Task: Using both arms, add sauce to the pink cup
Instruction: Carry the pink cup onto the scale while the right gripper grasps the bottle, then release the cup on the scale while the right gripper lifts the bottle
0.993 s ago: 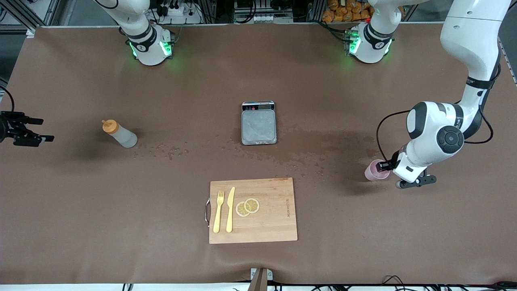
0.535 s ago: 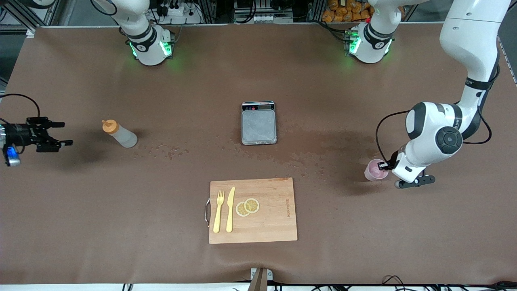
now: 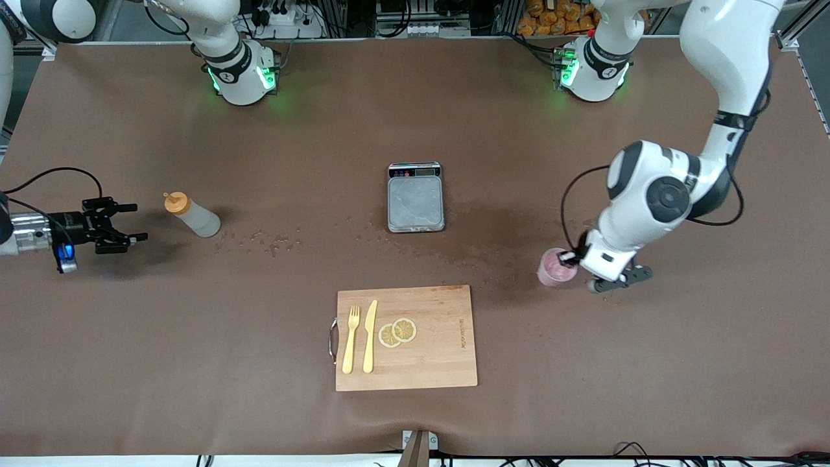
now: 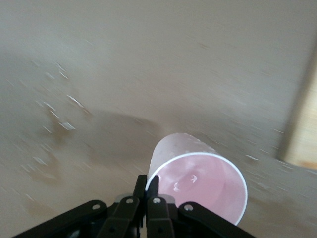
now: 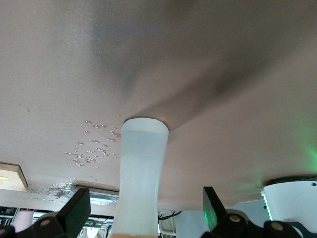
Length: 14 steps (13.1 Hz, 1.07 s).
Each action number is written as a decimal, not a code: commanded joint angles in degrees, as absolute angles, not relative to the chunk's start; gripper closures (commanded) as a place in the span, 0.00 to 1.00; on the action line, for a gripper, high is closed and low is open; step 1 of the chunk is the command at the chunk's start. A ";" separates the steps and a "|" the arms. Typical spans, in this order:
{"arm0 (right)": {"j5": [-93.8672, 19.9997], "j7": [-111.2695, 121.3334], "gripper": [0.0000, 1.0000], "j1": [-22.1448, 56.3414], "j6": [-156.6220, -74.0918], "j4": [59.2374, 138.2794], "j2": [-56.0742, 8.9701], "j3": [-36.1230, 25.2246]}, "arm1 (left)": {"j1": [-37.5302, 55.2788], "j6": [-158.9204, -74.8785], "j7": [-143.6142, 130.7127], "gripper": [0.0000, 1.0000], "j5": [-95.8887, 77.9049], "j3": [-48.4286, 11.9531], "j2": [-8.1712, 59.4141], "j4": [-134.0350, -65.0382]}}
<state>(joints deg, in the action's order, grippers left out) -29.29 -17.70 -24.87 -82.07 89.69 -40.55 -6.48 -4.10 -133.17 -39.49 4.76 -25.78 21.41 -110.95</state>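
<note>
My left gripper is going to let go of the pink cup on the middle of the kitchen scale's grey plate (image 3: 414,205).
The pink cup (image 3: 554,268) is upright between the scale and the left arm's end of the table. It is held clear of the table. My left gripper (image 3: 570,257) is shut on its rim, one finger inside and one outside, as the left wrist view shows (image 4: 148,191) with the cup (image 4: 198,181). The sauce bottle (image 3: 192,216) stands toward the right arm's end. My right gripper (image 3: 137,224) is open and low, a short gap from the bottle, pointing at it. In the right wrist view the bottle (image 5: 141,168) is ahead, centred between the spread fingers (image 5: 77,210).
A kitchen scale (image 3: 415,198) sits mid-table. A wooden cutting board (image 3: 441,350) lies nearer the camera, with a yellow fork (image 3: 351,337), knife (image 3: 369,334) and lemon slices (image 3: 397,331). Water drops (image 3: 272,241) spot the table between bottle and scale.
My left gripper has carried the pink cup toward the middle of the table. My right gripper has moved in from the table's end toward the sauce bottle.
</note>
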 commanded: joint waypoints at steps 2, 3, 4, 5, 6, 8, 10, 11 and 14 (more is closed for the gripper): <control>-33.39 -18.98 0.00 -26.02 -78.06 88.68 -43.67 -5.71 | -3.87 -131.22 -57.87 1.00 6.50 -36.71 18.28 -111.62; -33.92 -18.90 0.00 -26.19 -77.44 88.68 -44.55 -5.71 | -2.74 -131.22 -62.88 1.00 6.59 -38.48 18.37 -111.62; -34.36 -18.81 0.00 -26.54 -76.91 88.68 -45.43 -5.71 | -0.55 -131.22 -66.67 1.00 6.59 -38.67 18.37 -111.62; -34.89 -18.81 0.00 -26.89 -76.73 88.68 -46.05 -5.71 | 2.00 -131.31 -69.84 1.00 6.59 -38.67 18.63 -111.62; -35.59 -18.81 0.00 -26.98 -76.64 88.68 -46.58 -5.71 | 4.54 -131.31 -73.35 1.00 6.68 -38.67 18.89 -111.62; -37.34 -18.90 0.00 -26.89 -75.16 88.59 -47.63 -5.71 | 7.81 -131.40 -77.68 1.00 8.60 -38.58 19.94 -111.53; -37.97 -18.81 0.00 -26.55 -74.45 88.94 -48.25 -5.71 | 11.58 -132.10 -82.42 1.00 11.41 -38.58 21.61 -111.36; -38.06 -18.72 0.00 -26.46 -73.66 88.95 -48.60 -5.71 | 13.34 -133.06 -85.40 1.00 12.90 -38.50 23.19 -110.75; -38.06 -18.63 0.00 -26.02 -71.99 89.12 -49.39 -5.63 | 16.42 -133.24 -93.32 1.00 18.79 -38.41 28.37 -107.68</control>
